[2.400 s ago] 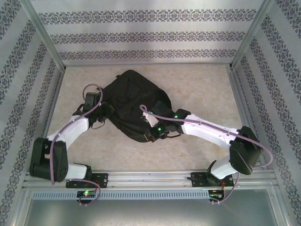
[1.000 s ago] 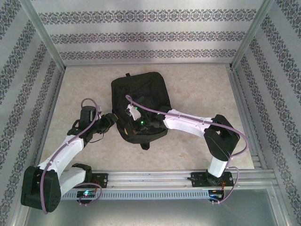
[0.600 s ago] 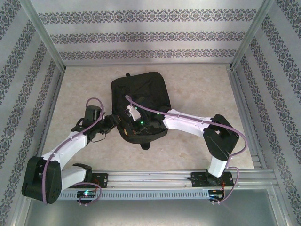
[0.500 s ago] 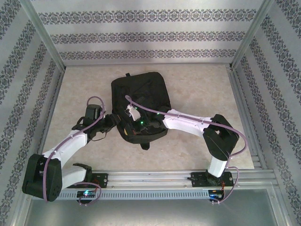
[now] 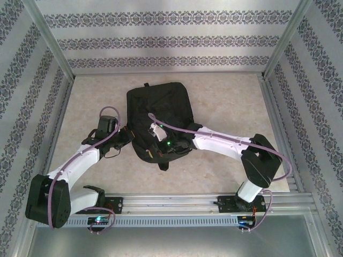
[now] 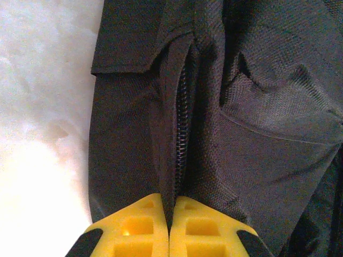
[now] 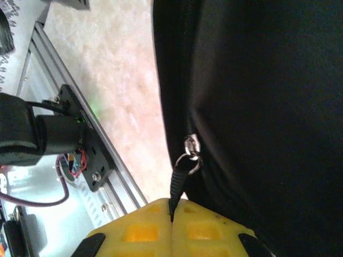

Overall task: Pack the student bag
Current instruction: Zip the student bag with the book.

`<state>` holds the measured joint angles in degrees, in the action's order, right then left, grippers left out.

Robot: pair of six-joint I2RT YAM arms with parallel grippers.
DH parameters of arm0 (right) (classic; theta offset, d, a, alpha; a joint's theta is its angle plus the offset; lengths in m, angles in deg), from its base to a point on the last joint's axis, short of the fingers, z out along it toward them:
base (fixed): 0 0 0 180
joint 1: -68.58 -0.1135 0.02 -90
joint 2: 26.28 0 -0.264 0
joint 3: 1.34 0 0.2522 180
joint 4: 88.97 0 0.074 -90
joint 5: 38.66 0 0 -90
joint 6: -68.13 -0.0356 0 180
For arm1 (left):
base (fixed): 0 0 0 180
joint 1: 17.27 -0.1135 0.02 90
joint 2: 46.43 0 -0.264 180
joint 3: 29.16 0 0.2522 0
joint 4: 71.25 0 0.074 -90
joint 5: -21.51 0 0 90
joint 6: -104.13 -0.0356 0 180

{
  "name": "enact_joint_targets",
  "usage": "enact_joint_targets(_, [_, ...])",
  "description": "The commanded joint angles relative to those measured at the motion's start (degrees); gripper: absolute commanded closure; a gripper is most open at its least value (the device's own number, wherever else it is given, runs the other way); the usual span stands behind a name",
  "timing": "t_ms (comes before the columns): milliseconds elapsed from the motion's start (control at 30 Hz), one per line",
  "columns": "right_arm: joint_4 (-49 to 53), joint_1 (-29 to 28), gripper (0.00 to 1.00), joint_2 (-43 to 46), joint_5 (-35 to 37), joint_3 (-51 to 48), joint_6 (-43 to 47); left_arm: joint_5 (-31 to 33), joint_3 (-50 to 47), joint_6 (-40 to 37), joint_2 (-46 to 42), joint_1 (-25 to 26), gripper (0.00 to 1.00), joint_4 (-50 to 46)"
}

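Observation:
The bag's side is pinched by my left gripper too far from the zipper slider, so next the gripper opens and takes the bag's edge closer to the zipper slider (image 5: pixel 138 153).
The student bag (image 5: pixel 161 110), a black fabric backpack, lies flat in the middle of the table. At the bag's near-left edge my left gripper (image 5: pixel 128 138) is shut. The left wrist view shows its yellow fingers (image 6: pixel 142 225) pinching a fold of black fabric (image 6: pixel 128 134) beside the zipper teeth (image 6: pixel 182 123). My right gripper (image 5: pixel 154 152) is at the bag's near edge. In the right wrist view its fingers (image 7: pixel 209 227) are shut on the black pull strap (image 7: pixel 177 179), which hangs from the metal zipper slider (image 7: pixel 191 144). The bag's inside is hidden.
An aluminium rail (image 5: pixel 171 201) with both arm bases runs along the near edge; a base mount (image 7: pixel 80 144) shows beside the bag in the right wrist view. Patterned walls and metal posts (image 5: pixel 53 43) enclose the table. Bare tabletop (image 5: pixel 230 101) lies right of the bag.
The bag has swung from lying diagonally to square on the table. Over the last second my right gripper slid rightward along the bag's near edge and my left gripper closed in on its left edge.

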<state>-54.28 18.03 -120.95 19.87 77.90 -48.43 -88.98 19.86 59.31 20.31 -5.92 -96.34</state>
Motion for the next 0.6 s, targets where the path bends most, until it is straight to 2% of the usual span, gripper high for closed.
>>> enact_joint_targets(0, [4.6, 1.8, 1.00, 3.3, 0.0, -2.8, 2.6, 2.0, 2.5, -1.5, -0.5, -2.0, 1.00, -0.7])
enact_joint_targets(367, [9.2, 7.9, 1.00, 10.1, 4.0, -8.8, 5.6, 0.3, 6.5, -4.6, -0.3, -7.4, 1.00, -3.0])
enact_joint_targets(433, [7.7, 7.9, 1.00, 10.4, 1.9, -8.8, 5.1, 0.1, 7.9, -4.8, 0.4, -7.6, 1.00, -2.0])
enact_joint_targets(567, [2.2, 5.3, 1.00, 6.6, -3.9, -4.7, 2.0, -5.1, 11.8, -5.0, 6.4, -7.6, 1.00, -0.3])
